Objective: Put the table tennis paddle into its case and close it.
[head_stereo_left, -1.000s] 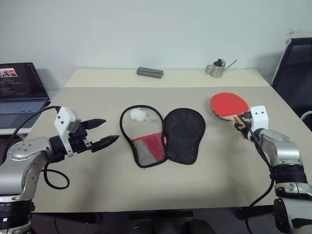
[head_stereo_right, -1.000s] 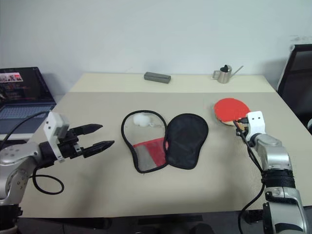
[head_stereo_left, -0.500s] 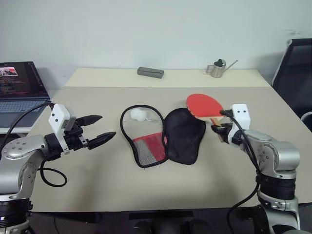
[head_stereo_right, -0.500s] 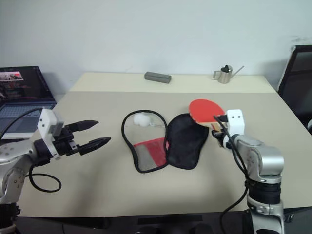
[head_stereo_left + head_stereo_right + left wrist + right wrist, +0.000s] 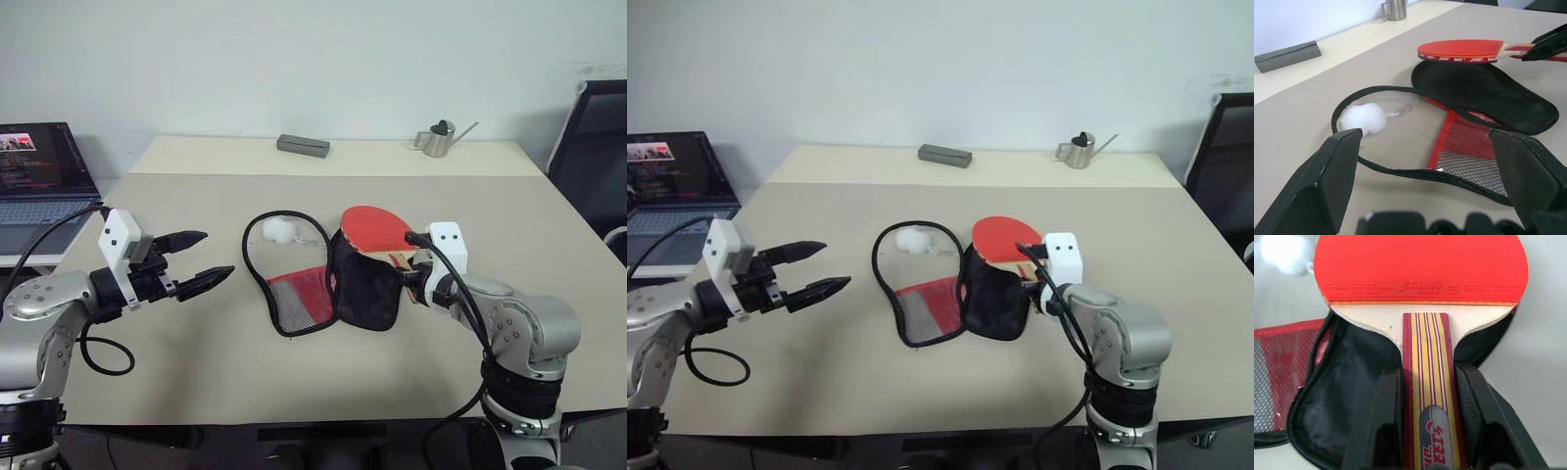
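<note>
The robot's right gripper will set the table tennis paddle down on the black half of the open case (image 5: pixel 371 258) (image 5: pixel 1411 320). The paddle still hovers level just above that half.
The case (image 5: pixel 364 277) lies unzipped and spread flat in the middle of the table. Its black half is on the right, and its mesh-and-red half (image 5: pixel 294 294) with a white fluffy charm (image 5: pixel 281 231) is on the left. The table tennis paddle (image 5: pixel 375 226) hovers level just above the black half, red face up. My right gripper (image 5: pixel 1428 377) is shut on the paddle's striped wooden handle (image 5: pixel 1427 352). In the left wrist view the paddle (image 5: pixel 1462 50) floats clear of the fabric. My left gripper (image 5: pixel 214 255) stands open to the left of the case, nothing between its fingers.
A grey oblong box (image 5: pixel 302 145) and a small metal watering can (image 5: pixel 436 138) stand at the table's far edge. An open laptop (image 5: pixel 39 176) sits off the table's left side, a black chair (image 5: pixel 593 137) at the right.
My right gripper has carried the paddle leftward from the table's right side to above the case's black half. The left gripper has stayed where it was, open.
</note>
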### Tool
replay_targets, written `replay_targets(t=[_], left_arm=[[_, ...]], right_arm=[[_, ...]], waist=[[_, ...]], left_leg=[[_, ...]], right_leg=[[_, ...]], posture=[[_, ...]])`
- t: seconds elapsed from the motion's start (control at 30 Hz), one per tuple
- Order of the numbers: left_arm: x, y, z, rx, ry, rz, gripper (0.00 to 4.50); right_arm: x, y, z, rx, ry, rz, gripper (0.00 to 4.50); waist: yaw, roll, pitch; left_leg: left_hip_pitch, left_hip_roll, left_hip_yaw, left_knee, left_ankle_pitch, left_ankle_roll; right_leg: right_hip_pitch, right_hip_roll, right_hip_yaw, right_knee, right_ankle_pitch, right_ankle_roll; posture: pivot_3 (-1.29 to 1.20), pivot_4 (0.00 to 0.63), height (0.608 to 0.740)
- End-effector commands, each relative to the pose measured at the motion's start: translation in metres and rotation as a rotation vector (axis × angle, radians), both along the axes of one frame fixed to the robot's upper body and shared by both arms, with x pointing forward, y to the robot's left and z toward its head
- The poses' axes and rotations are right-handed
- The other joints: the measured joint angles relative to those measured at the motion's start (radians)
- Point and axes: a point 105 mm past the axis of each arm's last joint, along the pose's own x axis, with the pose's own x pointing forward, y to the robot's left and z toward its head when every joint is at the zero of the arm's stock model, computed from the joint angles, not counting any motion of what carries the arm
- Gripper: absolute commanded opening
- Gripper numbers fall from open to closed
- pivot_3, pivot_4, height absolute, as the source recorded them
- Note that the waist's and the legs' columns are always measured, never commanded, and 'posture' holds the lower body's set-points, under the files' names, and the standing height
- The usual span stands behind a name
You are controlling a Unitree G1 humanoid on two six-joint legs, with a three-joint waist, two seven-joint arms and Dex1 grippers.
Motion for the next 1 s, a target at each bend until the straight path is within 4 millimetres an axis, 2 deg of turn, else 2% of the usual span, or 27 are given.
replay_targets(t=[0.03,0.17,0.67,1.0], left_arm=[[-0.003,0.000,0.015,0.022,-0.061,-0.009,4.50],[-0.004,0.000,0.014,0.025,-0.061,-0.012,4.50],[-0.006,-0.007,0.016,0.042,-0.061,-0.064,4.50],[-0.004,-0.009,0.017,0.044,-0.062,-0.070,4.50]], right_arm=[[0.004,0.004,0.009,-0.009,-0.056,0.000,1.14],[0.009,0.008,0.004,-0.021,-0.051,0.001,1.14],[0.006,0.033,-0.011,-0.038,-0.027,0.040,1.14],[0.013,0.030,-0.017,-0.070,-0.042,-0.008,1.14]], waist=[[0.000,0.000,0.000],[-0.001,0.000,0.000],[-0.004,0.000,0.000],[-0.004,0.000,0.000]], left_leg=[[0.000,0.000,0.000,0.000,0.000,0.000],[0.000,0.000,0.000,0.000,0.000,0.000],[0.000,0.000,0.000,0.000,0.000,0.000],[0.000,0.000,0.000,0.000,0.000,0.000]], right_leg=[[0.000,0.000,0.000,0.000,0.000,0.000],[0.000,0.000,0.000,0.000,0.000,0.000],[0.000,0.001,0.000,0.000,0.000,0.000],[0.000,0.001,0.000,0.000,0.000,0.000]], posture=[[0.00,0.150,0.740],[0.00,0.150,0.740],[0.00,0.150,0.740],[0.00,0.150,0.740]])
